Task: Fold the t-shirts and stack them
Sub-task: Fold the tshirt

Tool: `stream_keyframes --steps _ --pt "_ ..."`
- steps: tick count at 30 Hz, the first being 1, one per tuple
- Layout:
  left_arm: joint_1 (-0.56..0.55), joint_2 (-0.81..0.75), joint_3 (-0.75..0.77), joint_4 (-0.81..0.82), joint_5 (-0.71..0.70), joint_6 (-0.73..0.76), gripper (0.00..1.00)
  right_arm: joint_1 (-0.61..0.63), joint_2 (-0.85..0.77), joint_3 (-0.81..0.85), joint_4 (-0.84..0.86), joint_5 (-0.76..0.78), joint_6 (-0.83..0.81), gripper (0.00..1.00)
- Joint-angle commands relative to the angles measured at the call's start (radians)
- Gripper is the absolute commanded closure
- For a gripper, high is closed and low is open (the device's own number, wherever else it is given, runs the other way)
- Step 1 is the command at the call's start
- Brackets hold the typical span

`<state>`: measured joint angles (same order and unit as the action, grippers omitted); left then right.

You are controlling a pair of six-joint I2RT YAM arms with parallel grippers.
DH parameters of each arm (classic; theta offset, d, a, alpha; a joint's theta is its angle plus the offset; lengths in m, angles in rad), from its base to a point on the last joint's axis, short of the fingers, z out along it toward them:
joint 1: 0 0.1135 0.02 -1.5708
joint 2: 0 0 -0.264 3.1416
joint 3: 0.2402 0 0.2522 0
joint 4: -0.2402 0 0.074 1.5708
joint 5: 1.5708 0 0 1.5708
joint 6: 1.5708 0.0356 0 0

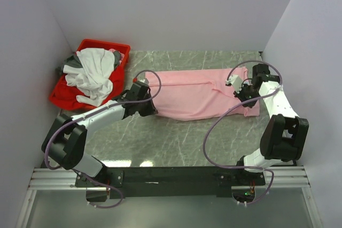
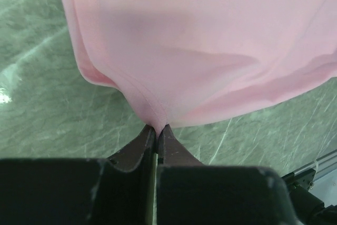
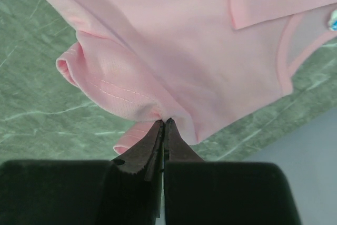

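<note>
The light pink t-shirt's corner will be let go by my left gripper, which will release it just short of the shirt's far folded strip (image 1: 149,92), near the bin. The t-shirt now lies stretched across the table.
A light pink t-shirt (image 1: 197,93) lies stretched across the middle of the table, folded lengthwise. My left gripper (image 1: 148,106) is shut on its left end; the left wrist view shows the pink cloth (image 2: 200,40) pinched at the fingertips (image 2: 150,135). My right gripper (image 1: 241,93) is shut on its right end near the sleeve; the right wrist view shows the hem (image 3: 121,96) pinched, with the neckline and a small blue mark (image 3: 333,20) at the far right. White and dark grey t-shirts (image 1: 93,73) are heaped in the bin.
A red plastic bin (image 1: 88,78) stands at the back left against the wall. White walls enclose the green marble table (image 1: 171,142) on three sides. A black rail runs along the near edge.
</note>
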<state>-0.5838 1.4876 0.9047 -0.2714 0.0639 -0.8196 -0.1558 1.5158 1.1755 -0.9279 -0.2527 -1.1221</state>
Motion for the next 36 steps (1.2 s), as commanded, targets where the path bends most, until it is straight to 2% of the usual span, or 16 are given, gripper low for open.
stream_keyframes --steps 1,21,29,36 --pt "0.021 0.016 0.051 -0.008 -0.001 0.028 0.99 -0.001 -0.025 0.058 0.058 0.009 0.028 1.0" --pt "0.05 0.152 0.218 -0.083 -0.052 0.01 0.99 -0.001 0.095 0.145 0.193 0.035 0.107 1.0" --pt "0.068 0.212 0.243 -0.074 -0.046 -0.027 0.99 -0.001 0.132 0.174 0.227 0.038 0.131 1.0" --pt "0.076 0.201 0.234 -0.069 -0.055 -0.05 1.0 -0.001 0.162 0.202 0.248 0.046 0.15 1.0"
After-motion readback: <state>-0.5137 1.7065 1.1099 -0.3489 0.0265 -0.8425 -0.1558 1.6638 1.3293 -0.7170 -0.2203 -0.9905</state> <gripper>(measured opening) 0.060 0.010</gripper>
